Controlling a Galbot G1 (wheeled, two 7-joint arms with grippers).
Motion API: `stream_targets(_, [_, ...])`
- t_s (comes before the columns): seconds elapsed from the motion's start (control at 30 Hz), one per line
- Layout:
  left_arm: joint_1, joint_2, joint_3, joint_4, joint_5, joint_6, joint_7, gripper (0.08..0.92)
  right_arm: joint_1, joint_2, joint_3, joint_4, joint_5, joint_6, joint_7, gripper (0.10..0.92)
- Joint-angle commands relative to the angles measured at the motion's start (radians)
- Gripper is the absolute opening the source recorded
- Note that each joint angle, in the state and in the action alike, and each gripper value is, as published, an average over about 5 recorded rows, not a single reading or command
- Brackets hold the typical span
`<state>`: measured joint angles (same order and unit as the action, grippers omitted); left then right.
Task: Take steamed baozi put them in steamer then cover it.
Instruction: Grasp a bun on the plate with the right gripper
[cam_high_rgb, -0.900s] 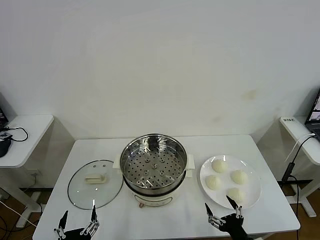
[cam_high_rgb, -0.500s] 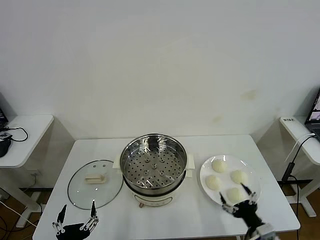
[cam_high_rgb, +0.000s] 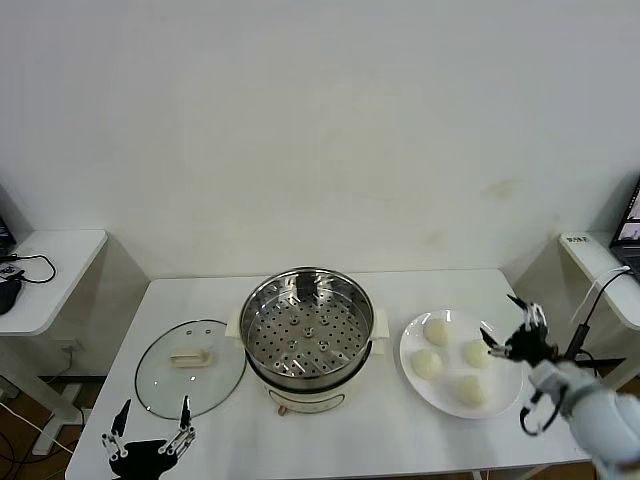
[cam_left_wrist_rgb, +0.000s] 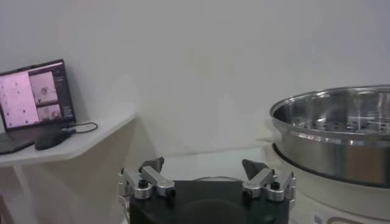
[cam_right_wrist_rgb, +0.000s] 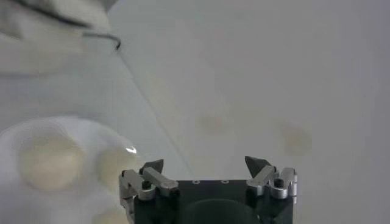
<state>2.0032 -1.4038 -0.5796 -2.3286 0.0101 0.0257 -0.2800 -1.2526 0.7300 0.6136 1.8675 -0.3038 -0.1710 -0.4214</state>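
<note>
The robot's right gripper should close around the sides of the farthest baozi (cam_high_rgb: 437, 331) (cam_right_wrist_rgb: 116, 166) on the white plate, the one closest to the wall.
Several pale steamed baozi (cam_high_rgb: 437, 330) lie on a white plate (cam_high_rgb: 505, 375) at the table's right. In the right wrist view three of them (cam_right_wrist_rgb: 49, 159) show blurred. The steel steamer (cam_high_rgb: 308, 335) stands mid-table on its white pot base with nothing in it, and its rim (cam_left_wrist_rgb: 341, 128) shows in the left wrist view. Left of it, the glass cover (cam_high_rgb: 190, 366) lies flat on the table. My right gripper (cam_high_rgb: 503, 322) (cam_right_wrist_rgb: 206, 163) hovers open over the plate's far right rim, beside the right-hand baozi (cam_high_rgb: 477, 354). My left gripper (cam_high_rgb: 155, 410) (cam_left_wrist_rgb: 204, 165) waits open at the front edge, in front of the cover.
A white side table (cam_high_rgb: 50, 270) with a dark mouse and cable stands to the left, and a laptop (cam_left_wrist_rgb: 33, 97) sits on it. Another side table (cam_high_rgb: 600, 270) with a laptop (cam_high_rgb: 630, 225) stands to the right. A white wall runs close behind the table.
My right gripper has risen from the table's front edge and swung back and right across the plate to its far right rim. The left gripper has dropped slightly toward the front edge.
</note>
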Motion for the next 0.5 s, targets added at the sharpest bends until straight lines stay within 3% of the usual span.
stream_targets(0.03, [-0.007,-0.001,-0.015,-0.001,0.031,0.01,0.024,0.823,0.591,-0.243,-0.439,-0.272,-0.088,0.012,-0.348,0.823])
stream_targets(0.23, [-0.014,-0.003,-0.026,-0.002,0.033,0.012,0.035,0.823,0.981,-0.241,-0.869,-0.41,0.003,0.031,-0.55,0.823])
stream_targets(0.5, [-0.029,0.0,-0.05,-0.003,0.027,0.018,0.04,0.823,1.232,-0.184,-1.239,-0.493,0.065,0.086,-0.669,0.823])
